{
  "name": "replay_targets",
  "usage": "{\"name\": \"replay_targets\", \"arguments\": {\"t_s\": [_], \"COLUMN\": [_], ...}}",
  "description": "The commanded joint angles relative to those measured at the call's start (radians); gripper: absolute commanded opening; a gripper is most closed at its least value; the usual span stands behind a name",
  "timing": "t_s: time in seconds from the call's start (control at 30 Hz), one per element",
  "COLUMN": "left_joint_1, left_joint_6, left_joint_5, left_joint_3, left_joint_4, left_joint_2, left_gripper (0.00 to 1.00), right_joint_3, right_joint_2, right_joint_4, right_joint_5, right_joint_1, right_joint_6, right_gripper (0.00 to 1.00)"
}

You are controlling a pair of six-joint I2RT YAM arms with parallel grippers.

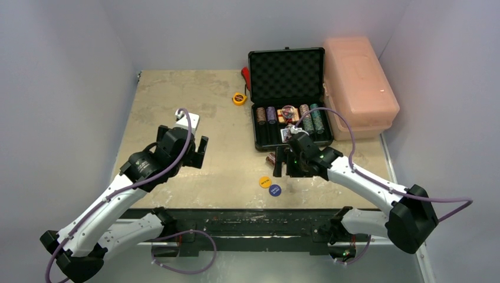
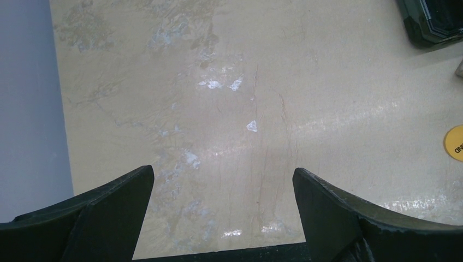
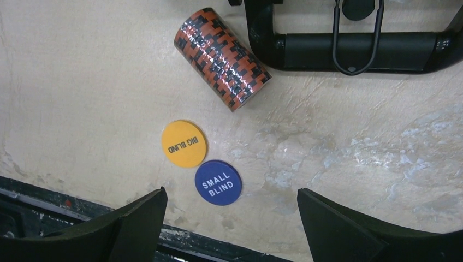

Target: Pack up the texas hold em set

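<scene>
My right gripper needs to move next to the red-and-black chip stack beside the briefcase's handle and close around the middle of its body (image 1: pixel 272 160) (image 3: pixel 223 59).
The black briefcase (image 1: pixel 288 100) lies open at the back right, with chip stacks (image 1: pixel 289 116) in its foam tray. Its handle (image 3: pixel 355 43) shows in the right wrist view. A red-and-black chip stack (image 3: pixel 222 58) lies on its side on the table by the handle, also seen from above (image 1: pixel 272 158). The yellow "BIG BLIND" button (image 3: pixel 184 143) and the blue "SMALL BLIND" button (image 3: pixel 218 183) lie flat near the front edge. My right gripper (image 3: pixel 232 204) is open and empty, above them. My left gripper (image 2: pixel 224 183) is open and empty over bare table at left.
A pink plastic box (image 1: pixel 359 85) stands right of the case. A yellow tape measure (image 1: pixel 239 98) and a red tool (image 1: pixel 245 75) lie left of the case. The table's front edge (image 3: pixel 82 199) is close.
</scene>
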Motion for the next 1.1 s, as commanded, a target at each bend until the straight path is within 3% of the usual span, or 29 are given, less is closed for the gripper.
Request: {"name": "replay_targets", "arguments": {"t_s": [0.0,0.2,0.27,0.6,1.07], "left_joint_1": [0.007,0.006,0.007,0.006,0.006], "left_joint_6": [0.011,0.011,0.011,0.012,0.014], "left_joint_5": [-0.003,-0.005,-0.005,-0.006,-0.002], "left_joint_3": [0.001,-0.001,0.000,-0.002,-0.002], "left_joint_4": [0.023,0.022,0.022,0.023,0.029], "left_joint_2": [-0.001,-0.003,-0.004,-0.013,-0.016], "left_gripper": [1.00,1.00,1.00,0.99,0.99], "right_joint_3": [-0.027,0.041,0.082,0.244,0.263], "right_joint_2": [-0.021,-0.006,0.092,0.275,0.427], "right_joint_4": [0.012,0.057,0.063,0.117,0.128], "right_joint_5": [0.022,0.058,0.074,0.070,0.092], "right_joint_1": [0.015,0.016,0.017,0.017,0.017], "right_joint_6": [0.043,-0.012,-0.046,-0.173,-0.225], "right_gripper": [0.93,0.91,0.91,0.82,0.76]}}
